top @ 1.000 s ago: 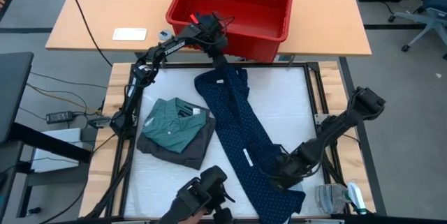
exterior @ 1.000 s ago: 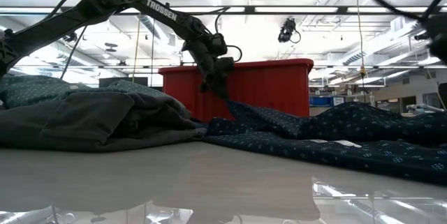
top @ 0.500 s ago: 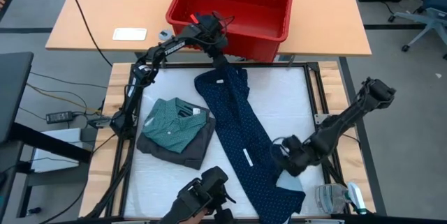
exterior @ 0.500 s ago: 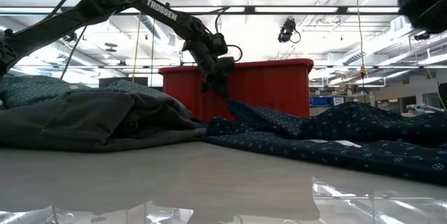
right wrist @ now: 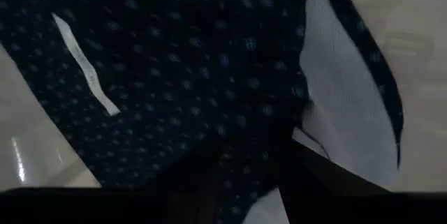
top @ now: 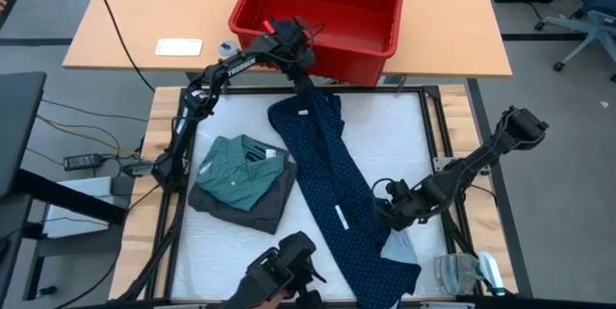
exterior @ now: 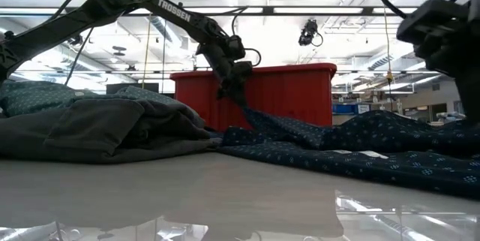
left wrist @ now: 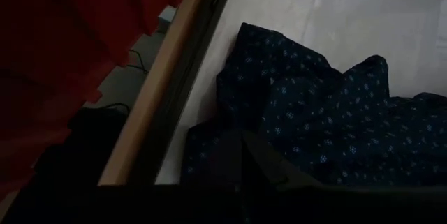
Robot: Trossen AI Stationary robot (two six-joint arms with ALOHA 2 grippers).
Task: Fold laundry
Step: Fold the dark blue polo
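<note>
The navy piece's near end lies at the table's near edge, so next my right gripper regrasps beside the navy piece's pale inner side [top: 386, 237] and drags that end inward.
The navy dotted piece [top: 322, 169] lies in a long slanting band from the table's far middle to its near right corner. My left gripper [top: 306, 80] is at its far end by the red basket, shut on it. My right gripper [top: 385, 207] is over the band's right edge near the near end, part open on the cloth. A pale inner side [top: 397, 247] shows just below it. At the table's left, the folded teal-green dotted shirt [top: 239, 167] rests on the folded charcoal grey piece [top: 258, 205]. No other plain dark piece shows. My left gripper holds the navy piece by its far end [exterior: 246, 110], coming from above and slanting down. The cloth rises from the table to the fingers as a gathered peak; the rest lies on the table. My right gripper is open over the navy piece's right edge [right wrist: 279, 123], not yet holding it. That edge is turned over, showing the pale inner side [right wrist: 342, 105]. One layer or several, I cannot tell.
The red plastic basket [top: 318, 6] stands on the wooden table beyond the far edge, right behind my left gripper. A white card [top: 179, 47] lies on that table. A clear plastic thing [top: 462, 272] sits at the near right corner. Bare white table [top: 395, 141] lies right of the band.
My right gripper has moved up and toward the far edge along the navy piece's right side, leaving that edge where it lay. The cloth there was already turned over and its pale inner side now shows. The far end has stayed put.
</note>
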